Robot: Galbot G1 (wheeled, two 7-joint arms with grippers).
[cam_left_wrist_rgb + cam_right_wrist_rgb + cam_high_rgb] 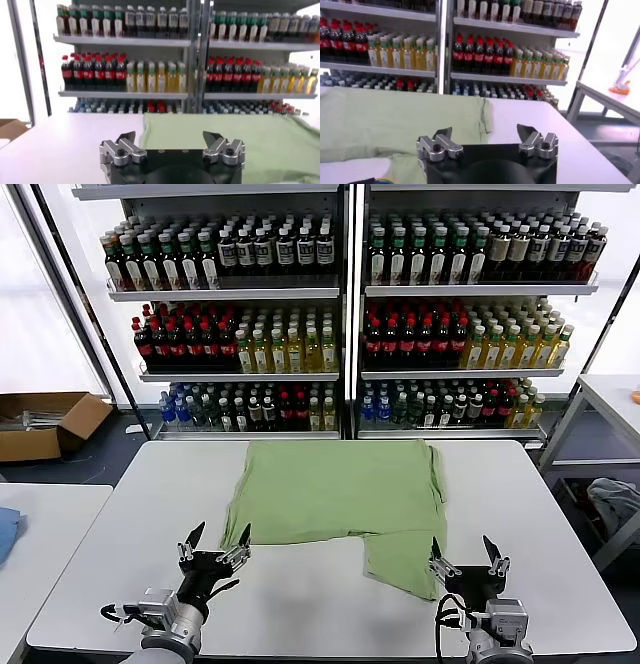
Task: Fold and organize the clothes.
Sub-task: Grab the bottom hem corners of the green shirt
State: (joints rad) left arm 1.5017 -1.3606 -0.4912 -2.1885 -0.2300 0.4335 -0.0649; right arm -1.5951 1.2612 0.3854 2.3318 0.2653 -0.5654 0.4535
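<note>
My right gripper is to close next on the nearest corner of the front flap (432,595) of the light green shirt, toward the table's near edge.
A light green shirt (335,494) lies spread on the white table (530,514), with one part hanging toward the front right. My left gripper (215,536) hovers open just in front of the shirt's near left edge, nothing between its fingers. My right gripper (466,550) is open too, right beside the shirt's front right flap (400,559). The left wrist view shows the shirt (235,142) beyond the open left gripper (171,136). In the right wrist view the shirt (395,122) lies ahead of the open right gripper (485,132).
Shelves of bottles (350,314) stand behind the table. A cardboard box (45,424) sits on the floor at the left. A second table with a blue cloth (8,534) is at the left; another table (610,399) stands at the right.
</note>
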